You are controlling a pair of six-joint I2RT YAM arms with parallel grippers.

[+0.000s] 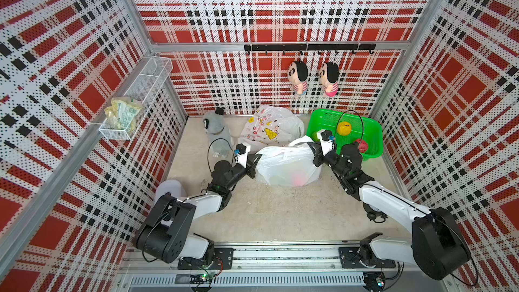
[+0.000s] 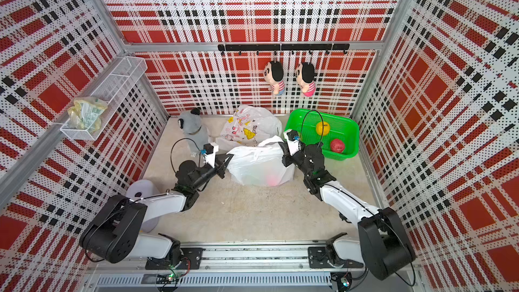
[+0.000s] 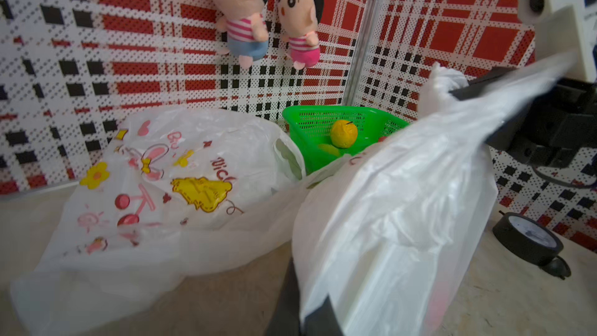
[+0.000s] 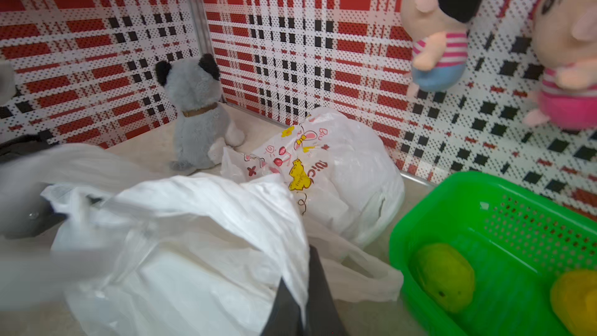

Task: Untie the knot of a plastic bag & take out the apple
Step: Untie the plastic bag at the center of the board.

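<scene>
The white plastic bag's top edge stretches taut across my grippers, narrowing its opening, so my left gripper will lower it, open and take the bag's side (image 1: 263,157).
A white plastic bag (image 1: 286,164) (image 2: 259,164) stands mid-table, stretched between both arms. The apple shows only as a red glow (image 1: 299,178) (image 2: 272,179) through the plastic near the bag's front. My left gripper (image 1: 257,160) (image 3: 303,311) is shut on the bag's left edge. My right gripper (image 1: 313,150) (image 4: 305,302) is shut on a fold at its right edge. In the left wrist view the right gripper (image 3: 468,88) pinches a bunched tuft of plastic. I cannot make out a knot.
A printed plastic bag (image 1: 269,130) lies just behind. A green basket (image 1: 373,141) at back right holds a yellow fruit (image 1: 344,128), a red one (image 1: 362,145) and a green one (image 4: 445,282). A grey plush dog (image 1: 217,130) sits back left, a white rounded box (image 1: 170,189) front left.
</scene>
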